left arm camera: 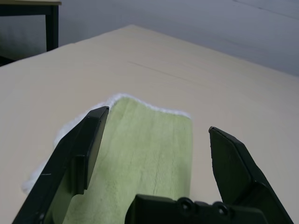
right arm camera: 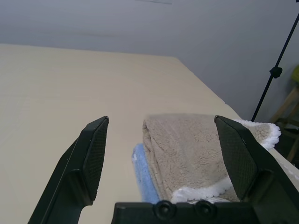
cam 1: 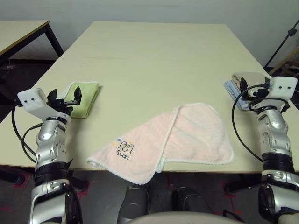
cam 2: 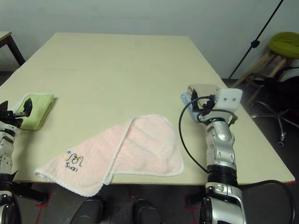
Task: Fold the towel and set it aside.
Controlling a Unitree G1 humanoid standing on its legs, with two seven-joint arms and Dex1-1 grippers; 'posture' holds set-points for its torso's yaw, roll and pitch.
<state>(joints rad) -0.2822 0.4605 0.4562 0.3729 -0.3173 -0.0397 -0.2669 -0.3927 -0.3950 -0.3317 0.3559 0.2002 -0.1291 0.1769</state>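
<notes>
Next, my right gripper grabs the far corner (cam 1: pixel 208 106) of the pale pink towel, on the side toward the beige towel.
The pale pink towel (cam 1: pixel 173 140) lies loosely folded over itself at the table's front edge, its stitched dark squiggle (cam 1: pixel 124 149) facing up at the front left corner. My left gripper (left arm camera: pixel 156 133) is open, held just above the lime-green towel (cam 1: pixel 82 97), well to the left of the pink towel. My right gripper (right arm camera: pixel 161 140) is open too, hovering over the beige and blue towel stack (right arm camera: pixel 187 154), to the right of the pink towel. Neither touches the pink towel.
The lime-green towel sits near the table's left edge, and the beige towel (cam 2: pixel 204 91) on a light blue one (cam 2: pixel 185 99) near the right edge. The pale table (cam 1: pixel 154 60) stretches bare behind them. A second table (cam 1: pixel 23 32) stands far left; a black stand (cam 2: pixel 254 44) and chair (cam 2: pixel 280 84) at right.
</notes>
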